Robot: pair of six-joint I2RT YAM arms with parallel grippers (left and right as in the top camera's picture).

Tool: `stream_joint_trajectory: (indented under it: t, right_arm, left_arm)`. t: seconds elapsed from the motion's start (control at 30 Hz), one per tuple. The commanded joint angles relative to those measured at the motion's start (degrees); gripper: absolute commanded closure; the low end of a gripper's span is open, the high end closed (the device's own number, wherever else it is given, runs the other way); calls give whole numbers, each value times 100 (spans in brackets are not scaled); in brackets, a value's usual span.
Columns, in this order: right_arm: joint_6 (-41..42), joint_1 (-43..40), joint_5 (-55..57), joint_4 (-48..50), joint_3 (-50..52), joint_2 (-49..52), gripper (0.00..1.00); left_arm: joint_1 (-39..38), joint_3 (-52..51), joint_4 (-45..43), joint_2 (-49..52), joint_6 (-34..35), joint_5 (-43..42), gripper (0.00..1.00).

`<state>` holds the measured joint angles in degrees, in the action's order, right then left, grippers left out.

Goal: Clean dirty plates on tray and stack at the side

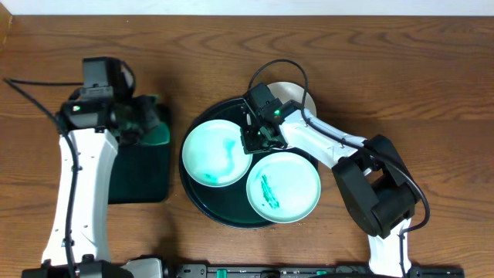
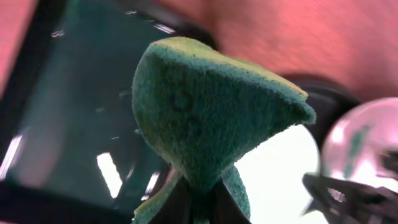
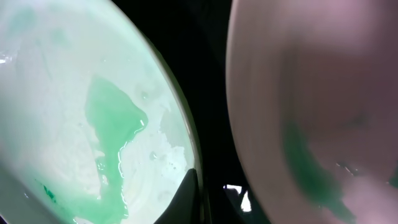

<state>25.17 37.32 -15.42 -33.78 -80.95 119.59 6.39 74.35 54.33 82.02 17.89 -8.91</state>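
The robot's right gripper should set the pale mint plate down toward the round dark tray's front edge (image 1: 214, 172), next to the other mint plate.
The round dark tray (image 1: 202, 202) holds two mint plates, one on the left (image 1: 216, 153) and one at the front right (image 1: 283, 187), both with teal smears. A white plate (image 1: 297, 93) at the tray's back lies partly under my right arm. My right gripper (image 1: 258, 139) is shut, low between the plates, holding the left mint plate by its rim. In the right wrist view the gripper (image 3: 208, 205) pinches the rim of the smeared mint plate (image 3: 93, 124) to its left, with a blurred pale plate (image 3: 311, 112) to its right. My left gripper (image 1: 147, 123) (image 2: 202, 208) is shut on a green sponge (image 2: 205, 112).
A smaller rectangular dark tray (image 1: 139, 174) (image 2: 62, 124) lies left of the round tray, under the sponge. The wooden table (image 1: 432, 93) surrounds both trays. My right arm's base and elbow (image 1: 378, 193) stand at the front right.
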Motion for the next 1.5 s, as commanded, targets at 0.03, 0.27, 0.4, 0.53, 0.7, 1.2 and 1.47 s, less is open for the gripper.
stream_joint_trajectory:
  t: [0.03, 0.27, 0.4, 0.53, 0.7, 1.2, 1.47]
  right_arm:
    - [-579, 66, 173, 37, -72, -474, 99]
    - [-953, 601, 2146, -72, -72, -1093, 99]
    - [-1073, 1025, 3729, -184, -72, -1370, 99]
    - [-1202, 1502, 5174, -232, -72, -1493, 99]
    - [-1202, 2081, 7031, -223, -72, -1550, 99]
    - [-1803, 2839, 9490, 251, -72, -1735, 99]
    - [-1947, 2822, 8599, 190, -72, -1781, 99]
  left_arm:
    - [254, -114, 55, 136, -142, 372, 93]
    - [330, -192, 107, 308, -142, 562, 93]
    - [330, -192, 94, 345, -140, 562, 93]
    - [330, -192, 90, 345, -140, 562, 93]
    - [330, -192, 90, 345, -140, 564, 93]
    - [330, -192, 92, 345, -140, 603, 93]
    - [330, -192, 94, 345, -140, 603, 93]
